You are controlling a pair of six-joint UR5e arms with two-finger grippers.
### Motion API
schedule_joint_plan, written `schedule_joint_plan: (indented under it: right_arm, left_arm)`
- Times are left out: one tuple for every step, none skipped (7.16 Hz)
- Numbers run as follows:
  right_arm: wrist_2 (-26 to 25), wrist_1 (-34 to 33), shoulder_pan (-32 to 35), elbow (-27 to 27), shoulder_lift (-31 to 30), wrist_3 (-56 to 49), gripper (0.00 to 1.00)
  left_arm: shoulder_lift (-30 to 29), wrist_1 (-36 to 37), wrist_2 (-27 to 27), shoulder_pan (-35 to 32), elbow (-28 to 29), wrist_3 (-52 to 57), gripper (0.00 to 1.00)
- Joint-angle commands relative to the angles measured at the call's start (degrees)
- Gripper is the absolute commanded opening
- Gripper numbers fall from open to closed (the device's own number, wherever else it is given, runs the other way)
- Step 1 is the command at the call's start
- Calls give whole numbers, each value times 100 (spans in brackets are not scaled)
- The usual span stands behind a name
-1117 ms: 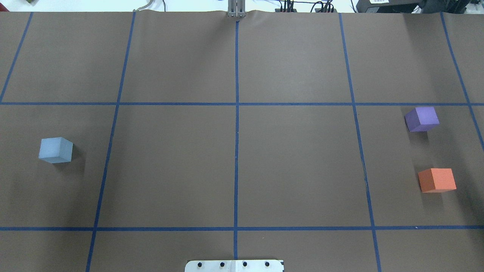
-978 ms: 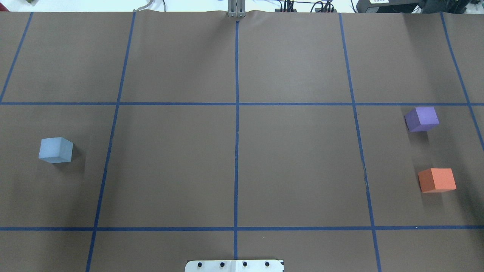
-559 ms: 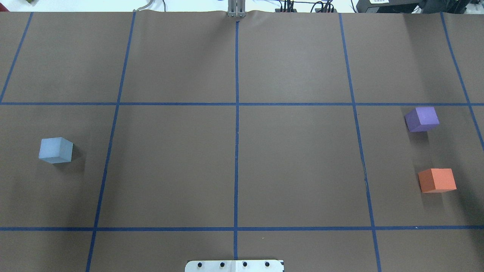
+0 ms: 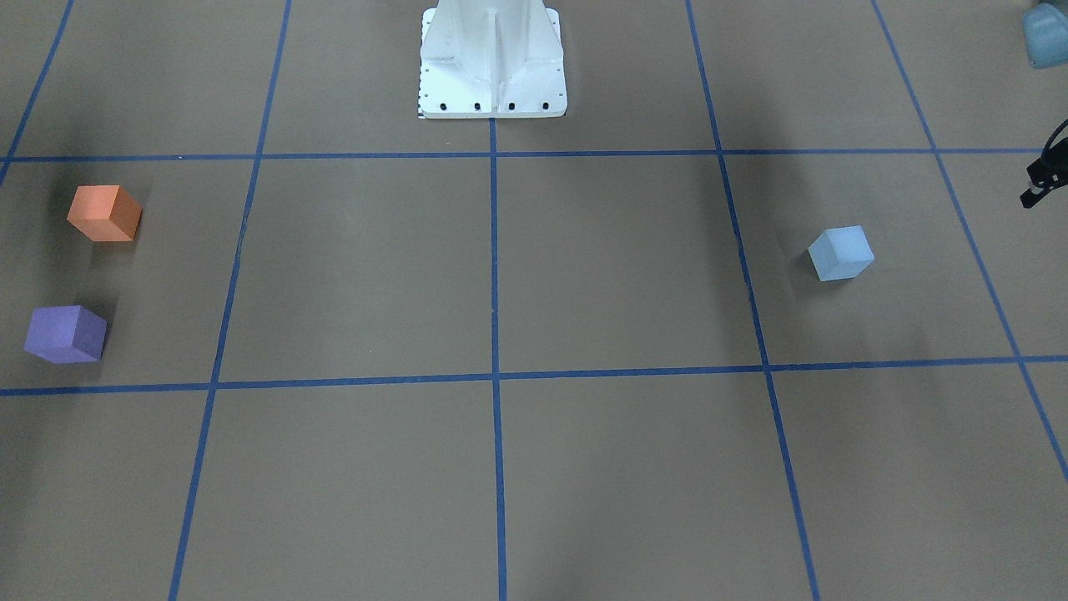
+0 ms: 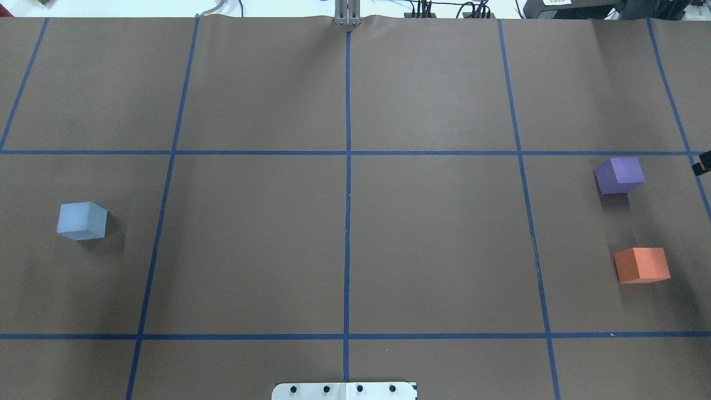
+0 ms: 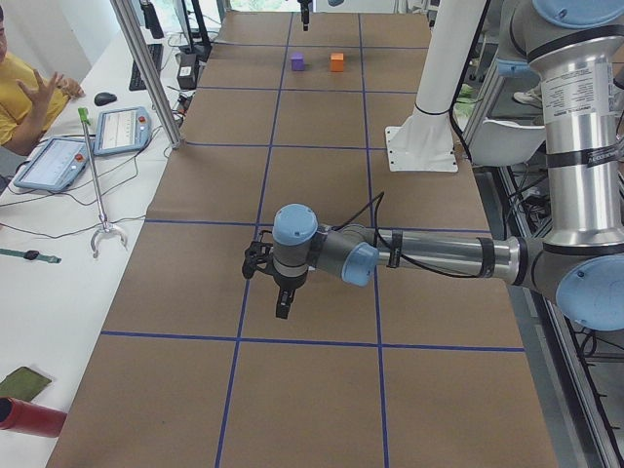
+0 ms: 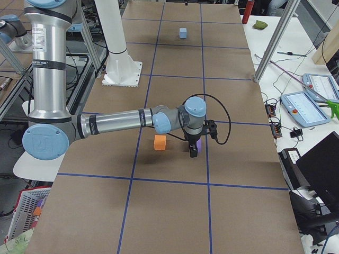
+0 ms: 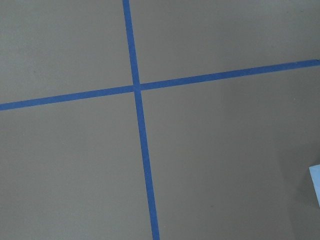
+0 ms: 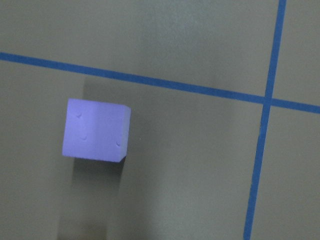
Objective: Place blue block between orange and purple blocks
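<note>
The robot's left gripper will next go to the blue block and close across the side (image 4: 818, 260) facing the middle of the table and the side opposite it.
The light blue block (image 5: 81, 220) sits alone on the left of the brown table and also shows in the front view (image 4: 840, 253). The purple block (image 5: 619, 175) and the orange block (image 5: 641, 265) sit apart at the far right, with a bare gap between them. My right gripper (image 7: 193, 152) hangs to the right of the purple block (image 9: 95, 130); only its tip shows at the overhead's right edge (image 5: 704, 162). My left gripper (image 6: 283, 310) hangs at the table's left end, with a corner of the blue block (image 8: 315, 182) in its wrist view. I cannot tell whether either gripper is open or shut.
The white robot base (image 4: 492, 67) stands at the middle of my side. Blue tape lines (image 5: 347, 222) divide the table into squares. A side bench with tablets (image 6: 97, 136) and an operator (image 6: 24, 88) runs along the far edge.
The dark tip of my right gripper has come into the overhead view at the right edge, near the purple block. The three blocks have not moved.
</note>
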Motion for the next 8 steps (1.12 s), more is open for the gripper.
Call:
schedule_joint_plan:
  right_arm:
    - [135, 71, -7, -205, 175, 5, 100]
    - [117, 62, -33, -266, 245, 13, 100]
    - [108, 70, -94, -275, 254, 22, 100]
    - [108, 71, -155, -275, 254, 22, 100]
    - [100, 79, -173, -267, 263, 22, 100]
    - [82, 71, -182, -275, 272, 22, 100]
    - [91, 71, -182, -284, 263, 22, 100]
    - [82, 71, -182, -293, 263, 22, 100]
  left_arm:
    - [-147, -203, -331, 608, -29, -1507, 100]
    - [-209, -560, -298, 1152, -46, -2229, 100]
    - [-271, -781, -289, 1497, -99, -2872, 100]
    - [-298, -914, -254, 1779, -117, -3174, 100]
    - [-507, -915, 234, 2164, -100, -3525, 100]
    - [-535, -907, 387, 2368, -65, -3676, 100]
    - [-526, -898, 467, 2562, -21, -3861, 100]
    - [-552, -898, 798, 2712, 145, -3897, 100]
